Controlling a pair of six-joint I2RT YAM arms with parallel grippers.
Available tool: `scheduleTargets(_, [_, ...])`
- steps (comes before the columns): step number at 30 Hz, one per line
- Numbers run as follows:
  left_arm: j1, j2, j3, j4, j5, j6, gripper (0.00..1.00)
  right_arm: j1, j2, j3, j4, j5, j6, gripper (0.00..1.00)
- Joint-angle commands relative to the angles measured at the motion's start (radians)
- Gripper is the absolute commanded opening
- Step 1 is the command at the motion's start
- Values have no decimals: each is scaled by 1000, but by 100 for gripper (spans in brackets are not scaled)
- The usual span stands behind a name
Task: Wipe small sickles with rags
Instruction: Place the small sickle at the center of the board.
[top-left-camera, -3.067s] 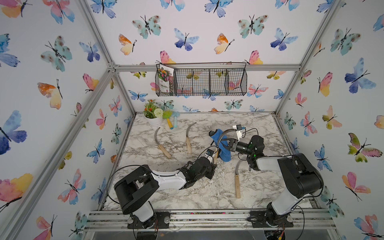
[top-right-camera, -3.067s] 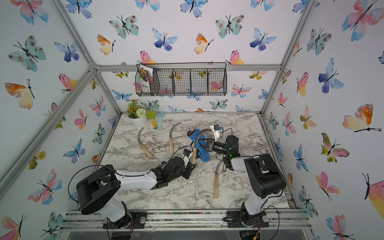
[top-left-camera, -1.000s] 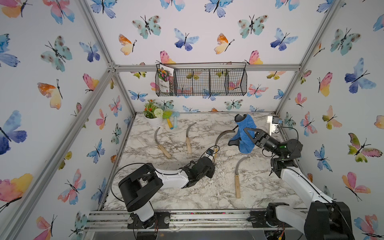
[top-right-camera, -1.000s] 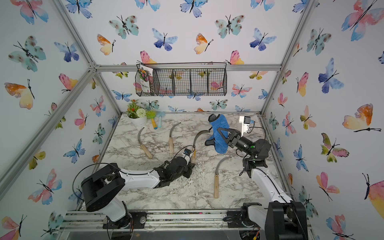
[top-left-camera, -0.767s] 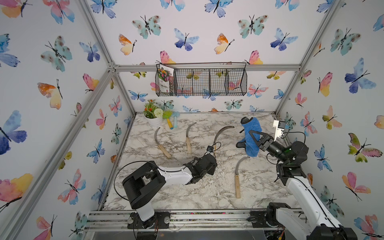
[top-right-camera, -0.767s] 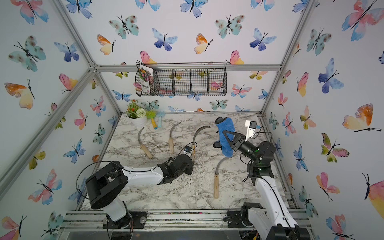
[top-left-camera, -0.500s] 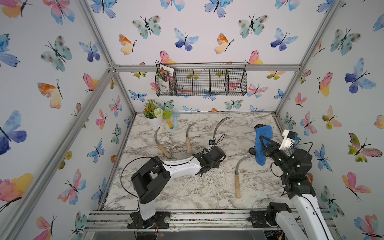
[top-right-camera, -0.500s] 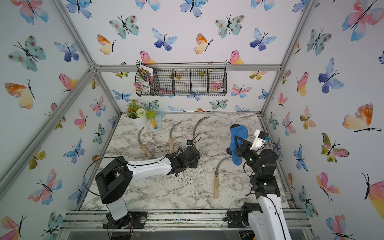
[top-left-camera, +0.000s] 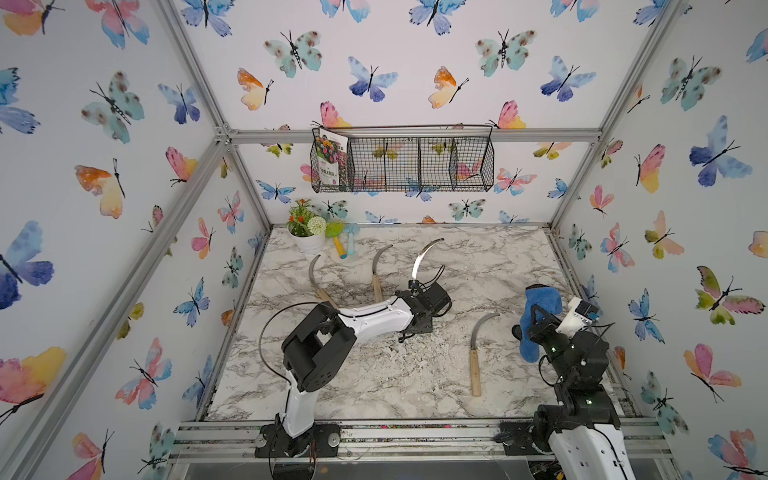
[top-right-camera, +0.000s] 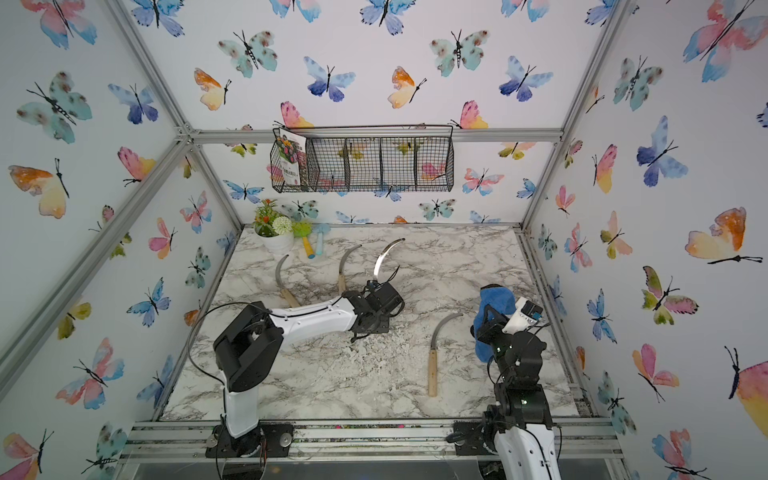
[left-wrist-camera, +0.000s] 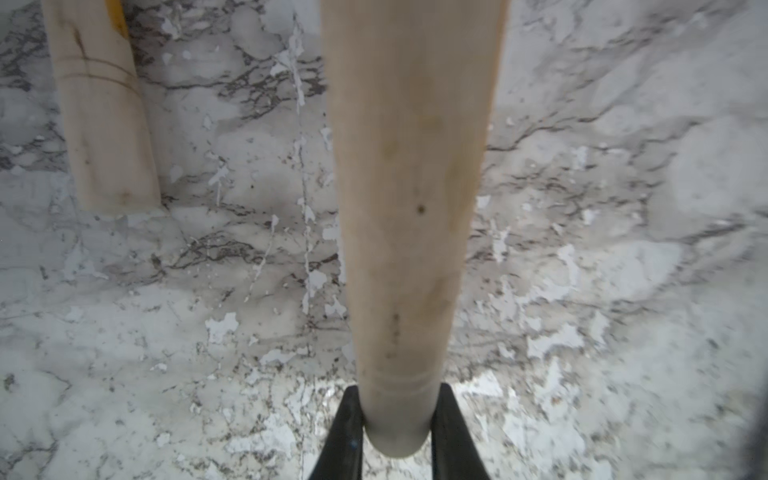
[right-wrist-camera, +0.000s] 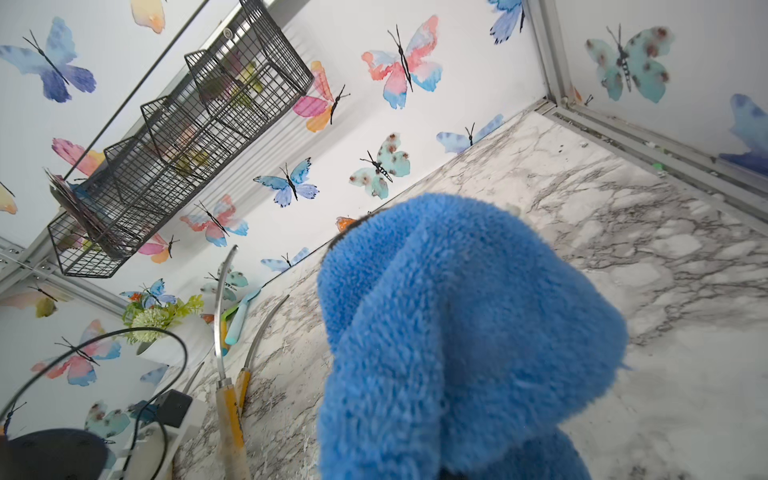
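Next, I set the small sickle down with my left gripper on the marble table (top-left-camera: 424, 276), next to the two far sickles. The small sickle is raised over the far middle now.
My left gripper (top-left-camera: 415, 291) (top-right-camera: 376, 291) is shut on the pale wooden handle (left-wrist-camera: 409, 208) of one small sickle, near its end. Its grey blade (top-left-camera: 424, 257) (top-right-camera: 384, 257) rises over the table's far middle. The fingers (left-wrist-camera: 345, 432) flank the handle's butt. Two more sickles (top-left-camera: 316, 274) (top-left-camera: 377, 270) lie just left of it. Another sickle (top-left-camera: 476, 353) (top-right-camera: 434, 353) lies at the right front. My right gripper (top-left-camera: 536, 318) (top-right-camera: 490, 322), raised at the right side, is shut on the fluffy blue rag (top-left-camera: 540, 297) (right-wrist-camera: 457, 332), which hides its fingers in the right wrist view.
A white flower pot (top-left-camera: 309, 243) and yellow and light-blue handled toy tools (top-left-camera: 345, 249) stand at the far left corner. A black wire basket (top-left-camera: 403, 164) hangs on the back wall. The marble table (top-left-camera: 374, 390) is flaked and worn between the arms.
The right arm has drawn back to the right and nearer, carrying the rag away from the blade. The left arm has swung the held sickle farther back, beside the two lying ones.
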Motion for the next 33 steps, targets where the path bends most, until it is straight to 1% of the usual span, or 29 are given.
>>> scheduleTargets(1, [4, 143, 119, -208, -107, 29, 0, 0, -56, -15, 27, 84, -24, 3])
scheduleTargets(3, [10, 210, 175, -235, -111, 76, 0, -1, -45, -23, 38, 97, -21, 3])
scheduleTargets(6, [23, 283, 250, -221, -52, 174, 0, 0, -4, -51, 118, 63, -12, 3])
scheduleTargets(8, [31, 325, 306, -219, -26, 242, 0, -1, 36, -59, 150, 69, -7, 3])
scheduleTargets(11, [47, 386, 394, -268, -38, 278, 0, -1, 65, -63, 169, 97, -10, 3])
scheduleTargets(13, [61, 407, 425, -281, -44, 295, 0, -1, 58, -65, 158, 129, -9, 3])
scheduleTargets(17, [103, 424, 457, -256, 4, 350, 0, -1, 31, -83, 129, 243, 4, 3])
scheduleTargets(20, [125, 411, 455, -236, 25, 379, 1, -1, 23, -106, 149, 255, 8, 3])
scheduleTargets(21, [127, 396, 444, -221, 26, 384, 6, 0, 28, -113, 156, 263, 9, 3])
scheduleTargets(23, [124, 341, 403, -175, 32, 389, 31, -1, 51, -137, 188, 286, 20, 3])
scheduleTargets(24, [124, 313, 382, -153, 34, 386, 40, 0, 65, -150, 208, 293, 27, 3])
scheduleTargets(26, [125, 235, 325, -96, 25, 369, 56, -1, 108, -167, 251, 289, 33, 3])
scheduleTargets(29, [120, 116, 244, -25, 7, 354, 69, -1, 161, -167, 279, 303, 36, 3])
scheduleTargets(31, [114, 29, 185, 29, -4, 347, 72, -1, 177, -176, 306, 310, 37, 3])
scheduleTargets(33, [96, -70, 133, 80, -38, 334, 72, -1, 180, -186, 331, 317, 36, 3])
